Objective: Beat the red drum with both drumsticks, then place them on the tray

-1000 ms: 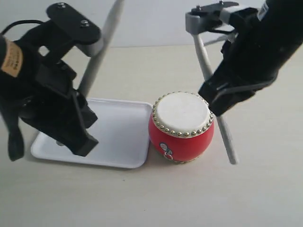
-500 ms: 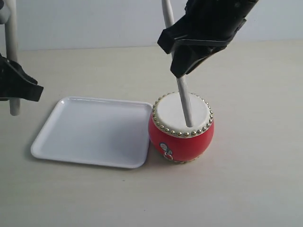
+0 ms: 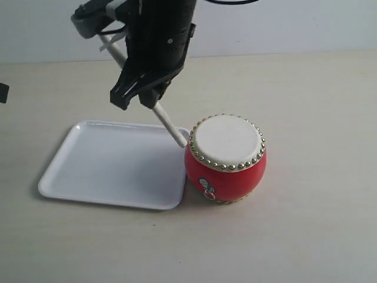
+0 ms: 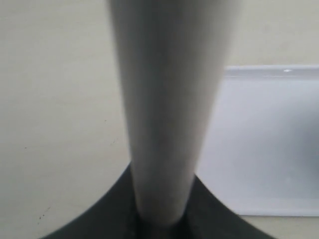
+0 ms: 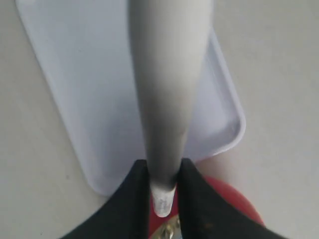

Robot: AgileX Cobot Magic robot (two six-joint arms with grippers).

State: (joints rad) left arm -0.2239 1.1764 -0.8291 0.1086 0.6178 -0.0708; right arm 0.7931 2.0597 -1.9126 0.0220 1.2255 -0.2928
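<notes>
Next, my right gripper releases the pale drumstick along the far side of the white tray (image 3: 134, 145), with the drumstick's tip away from the red drum.
The red drum (image 3: 227, 159) with its cream skin stands right of the white tray (image 3: 106, 171). My right gripper (image 3: 141, 97) has reached across and hangs above the tray's far right part, shut on a pale drumstick (image 3: 168, 125) that slants down. The stick's tip sits at the tray's right rim, beside the drum. The right wrist view shows that drumstick (image 5: 167, 89) clamped in the right gripper (image 5: 163, 199), over the tray (image 5: 84, 74) and the drum (image 5: 234, 199). In the left wrist view my left gripper (image 4: 162, 219) is shut on the other drumstick (image 4: 169, 99), near a corner of the tray (image 4: 269, 139).
A beige tabletop (image 3: 318, 106) lies around the drum and tray. A pale wall runs along the back. Only a small dark piece of the left arm (image 3: 2, 93) shows at the left edge of the exterior view.
My right arm swung left from over the drum to above the tray's right side, and its stick came off the drum skin. The left arm moved almost wholly out of the exterior view.
</notes>
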